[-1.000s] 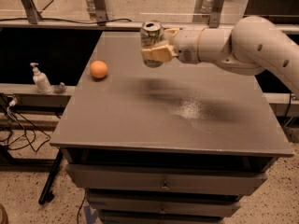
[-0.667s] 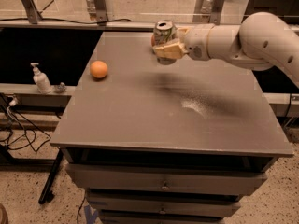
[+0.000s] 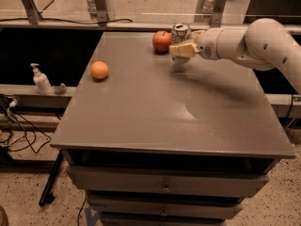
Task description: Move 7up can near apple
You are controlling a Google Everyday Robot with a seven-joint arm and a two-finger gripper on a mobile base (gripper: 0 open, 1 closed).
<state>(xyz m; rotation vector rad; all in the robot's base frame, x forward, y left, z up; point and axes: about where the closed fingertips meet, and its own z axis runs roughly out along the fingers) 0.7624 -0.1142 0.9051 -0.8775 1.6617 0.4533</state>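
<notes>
Next, I release the 7up can on the grey table point(image 3: 182, 57) beside the red apple, near the table's far edge.
The 7up can point(image 3: 179, 32) is a silver can with a pull-tab top, held upright at the far side of the grey table point(image 3: 141, 117). My gripper point(image 3: 181, 49) reaches in from the right and is shut on the can, whose lower part is hidden by the fingers point(image 3: 185, 50). The red apple point(image 3: 162, 41) sits on the table just left of the can, nearly touching it. The can looks slightly above the tabletop; I cannot tell if it touches.
An orange fruit point(image 3: 99, 70) lies on the table's left side. A pump bottle point(image 3: 41, 80) stands on a low ledge to the left. Metal posts point(image 3: 100, 4) rise behind the table. Drawers point(image 3: 164, 185) lie below its front edge.
My gripper carried the can to the right and toward the table's far edge. The apple, hidden from view earlier, now shows beside the can.
</notes>
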